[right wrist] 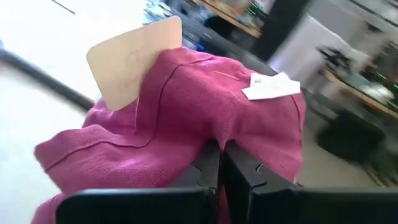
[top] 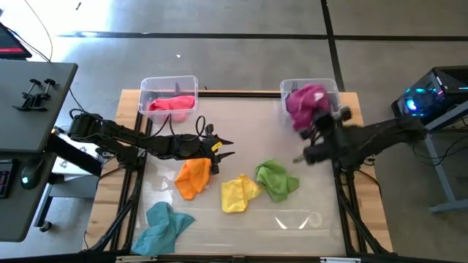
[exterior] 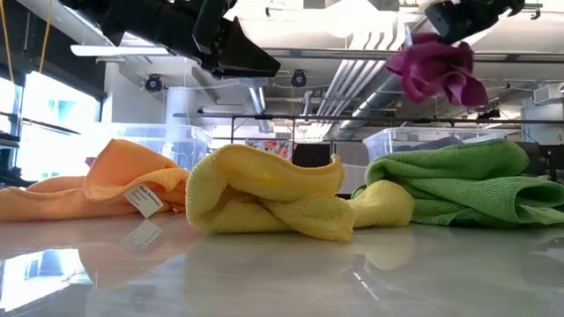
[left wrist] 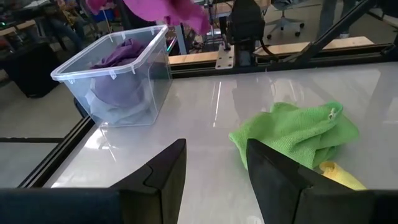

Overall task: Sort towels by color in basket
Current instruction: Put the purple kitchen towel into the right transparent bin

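Observation:
I will use my right gripper to lay the magenta towel in the clear bin over the purple and grey cloth (top: pixel 309 104).
My right gripper (top: pixel 310 120) is shut on the magenta towel (top: pixel 306 102), held in the air at the near edge of the clear right bin (top: pixel 326 87). My left gripper (top: pixel 224 150) is open and empty above the table's middle, just beyond the orange towel (top: pixel 194 176). The yellow towel (top: pixel 239 193), lime green towel (top: pixel 277 180) and teal towel (top: pixel 162 225) lie bunched on the table. A pink towel (top: pixel 172 104) lies in the left bin (top: pixel 169 82). Purple and grey cloth (left wrist: pixel 118 59) lies in the right bin. My right gripper pinches a bunched fold of the magenta towel (right wrist: pixel 205 134) between its two fingers (right wrist: pixel 244 171); how many layers I cannot tell. The towel is lifted clear of the table and hangs crumpled below the gripper (exterior: pixel 436 70), its white label (right wrist: pixel 271 87) showing.
The two clear bins stand at the table's far edge, left and right. The orange, yellow and lime green towels lie in a row in the low view (exterior: pixel 264 198). My left gripper's fingers (left wrist: pixel 163 177) point toward the right bin and the lime green towel (left wrist: pixel 298 134).

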